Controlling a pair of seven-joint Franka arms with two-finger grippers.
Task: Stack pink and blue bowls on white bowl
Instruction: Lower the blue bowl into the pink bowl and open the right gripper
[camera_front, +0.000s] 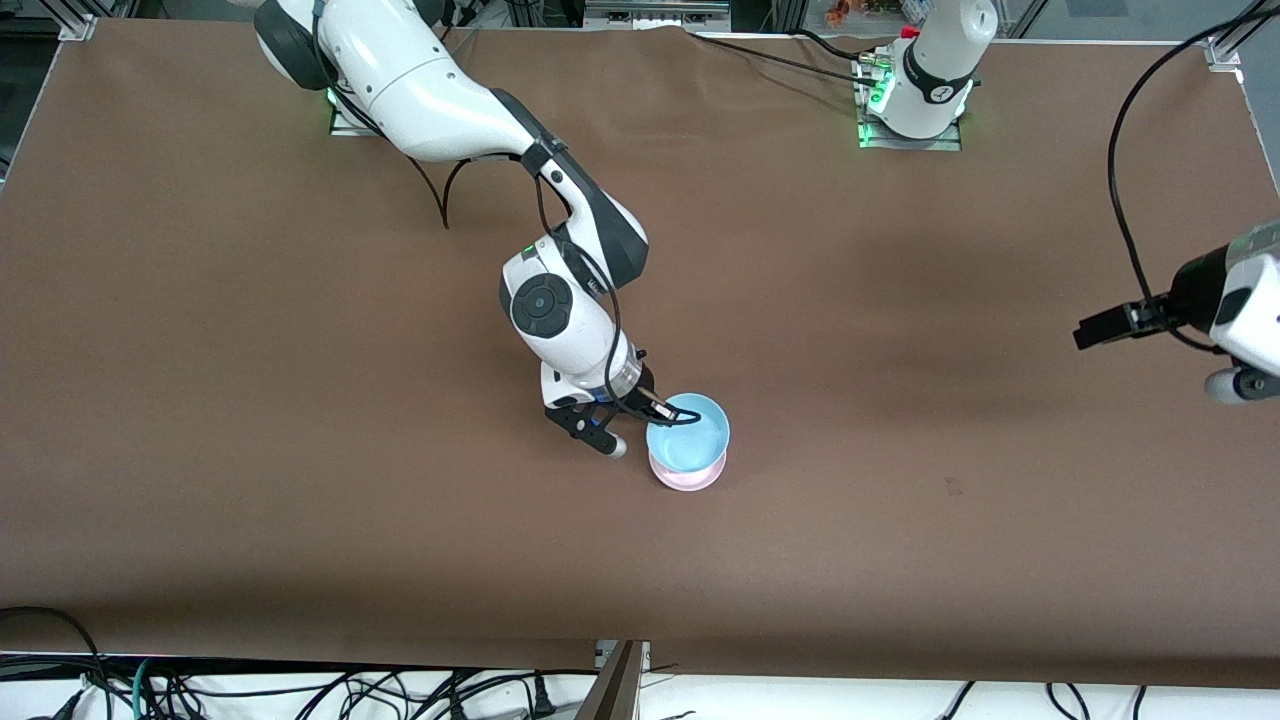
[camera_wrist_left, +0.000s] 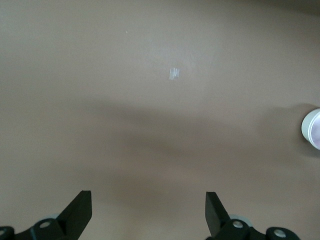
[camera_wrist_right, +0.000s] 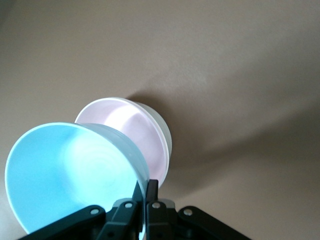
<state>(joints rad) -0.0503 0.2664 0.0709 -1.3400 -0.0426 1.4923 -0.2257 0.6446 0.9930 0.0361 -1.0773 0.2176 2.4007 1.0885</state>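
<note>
I will let go of the blue bowl with my right gripper inside the pink bowl (camera_front: 689, 454) (camera_wrist_right: 123, 141) that is nested in the white bowl.
My right gripper (camera_front: 664, 411) is shut on the rim of the sky blue bowl (camera_front: 690, 435) and holds it tilted, low over the pink bowl (camera_front: 686, 477). In the right wrist view the gripper (camera_wrist_right: 146, 186) pinches the blue bowl's (camera_wrist_right: 65, 175) wall. The pink bowl (camera_wrist_right: 131, 125) sits nested in the white bowl (camera_wrist_right: 167, 136), of which only the outer wall shows. I cannot tell whether the blue bowl touches the pink one. My left gripper (camera_wrist_left: 147, 200) is open and empty over bare table at the left arm's end, and the left arm (camera_front: 1240, 300) is still moving.
The brown table (camera_front: 300, 450) has nothing else on it. Cables hang along the edge nearest the front camera. The bowl stack (camera_wrist_left: 312, 129) shows at the edge of the left wrist view.
</note>
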